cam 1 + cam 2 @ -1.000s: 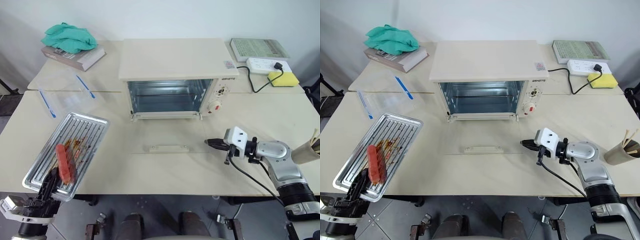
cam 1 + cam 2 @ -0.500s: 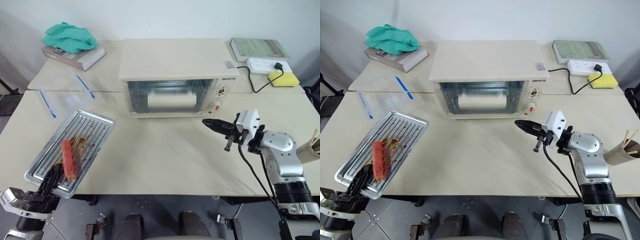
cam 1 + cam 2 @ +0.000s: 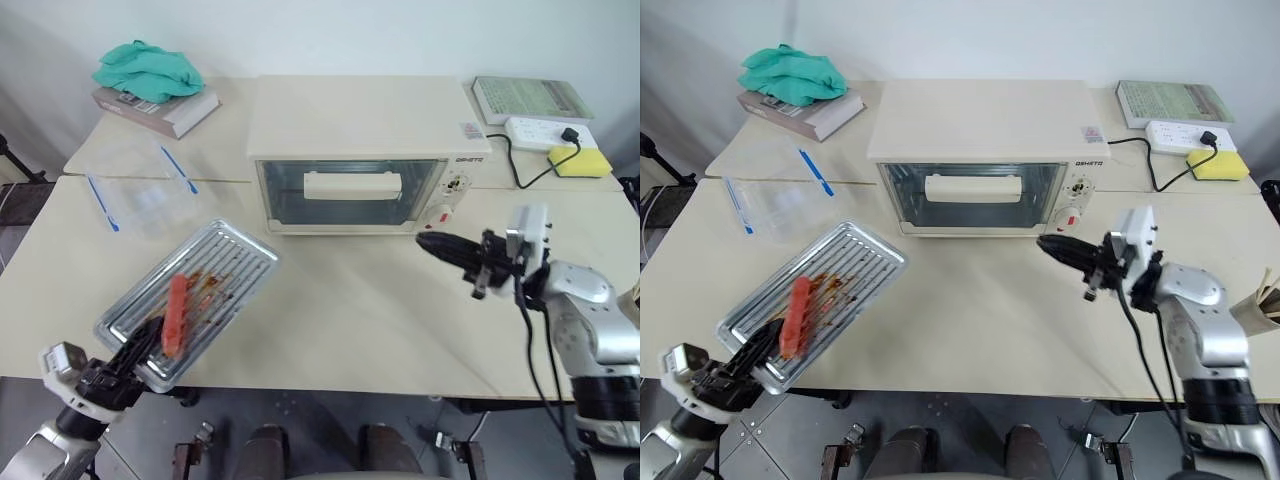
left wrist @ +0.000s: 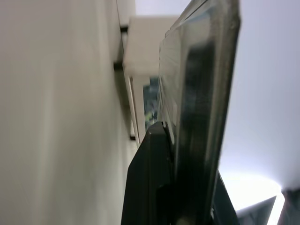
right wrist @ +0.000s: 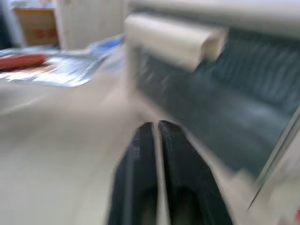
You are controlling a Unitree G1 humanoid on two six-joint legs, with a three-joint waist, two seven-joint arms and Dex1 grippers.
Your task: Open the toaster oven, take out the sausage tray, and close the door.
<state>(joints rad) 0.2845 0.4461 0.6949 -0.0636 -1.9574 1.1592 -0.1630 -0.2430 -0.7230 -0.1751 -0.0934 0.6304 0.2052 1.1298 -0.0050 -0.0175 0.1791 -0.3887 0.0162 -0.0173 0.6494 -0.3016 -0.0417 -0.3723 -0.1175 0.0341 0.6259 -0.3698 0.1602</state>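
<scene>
My left gripper is going to set the sausage tray free on the bare table point(image 3: 310, 319), between the oven door and the near edge of the table.
The cream-white toaster oven point(image 3: 355, 115) stands at the back middle of the table. Its glass door point(image 3: 290, 200) is closed upright, the bar handle point(image 3: 352, 185) across it. At the near left, the silver sausage tray point(image 3: 225, 265) is lifted and tilted, with one red sausage point(image 3: 177, 312) on its ribbed, stained bottom. My left gripper point(image 3: 140, 358) is shut on the tray's near rim point(image 4: 206, 70). My right gripper point(image 3: 432, 243) hovers in front of the oven's lower right corner, pointing at it. Its fingers point(image 5: 140, 154) are pressed nearly together with nothing between them.
A clear plastic box with blue clips point(image 3: 145, 195) lies left of the oven. Behind it is a book point(image 3: 160, 105) with a green cloth point(image 3: 145, 68) on top. Another book point(image 3: 530, 97), a power strip point(image 3: 545, 130) and a yellow sponge point(image 3: 578, 162) sit at the back right.
The door, lying flat open a second ago, has swung up and is closed. My right gripper rose and stayed in front of it. The left gripper carried the tray right and forward.
</scene>
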